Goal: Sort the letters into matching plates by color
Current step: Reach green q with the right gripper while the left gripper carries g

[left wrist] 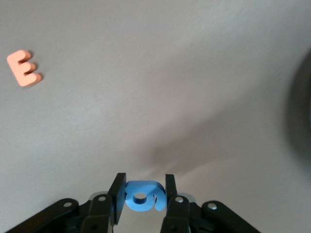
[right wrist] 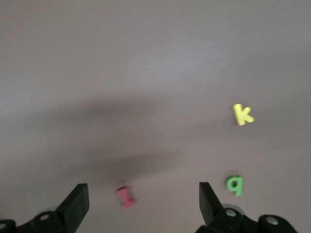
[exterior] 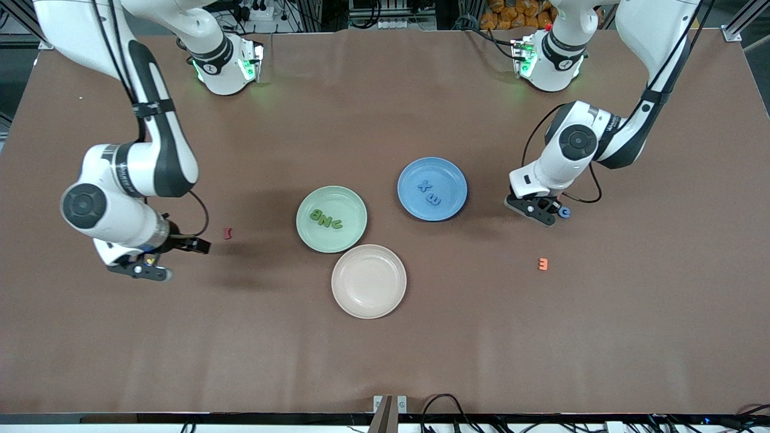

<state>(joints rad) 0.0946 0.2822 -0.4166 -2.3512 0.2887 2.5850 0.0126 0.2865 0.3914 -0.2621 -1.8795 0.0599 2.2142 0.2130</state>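
My left gripper has the blue letter. It will let go of it on the blue plate [exterior: 443, 185], beside the blue x and blue m.
My left gripper [exterior: 548, 211] is low over the table beside the blue plate [exterior: 415, 171], toward the left arm's end, shut on a blue letter [exterior: 563, 211]. The left wrist view shows the letter [left wrist: 144, 196] pinched between the fingers of the left gripper [left wrist: 143, 193]. The blue plate holds two blue letters [exterior: 429, 191]. The mint green plate [exterior: 355, 204] holds three green letters [exterior: 325, 220]. My right gripper [exterior: 143, 269] hangs open and empty over the table at the right arm's end, also seen in the right wrist view [right wrist: 143, 196]. A green q [right wrist: 234, 184] lies on the table under it, hidden in the front view.
A beige-pink plate [exterior: 369, 281] sits nearer the front camera, touching the green plate. An orange E [exterior: 543, 263] lies nearer the camera than my left gripper, also in the left wrist view [left wrist: 23, 68]. A dark red letter [exterior: 227, 233] and a yellow k [right wrist: 242, 114] lie near my right gripper.
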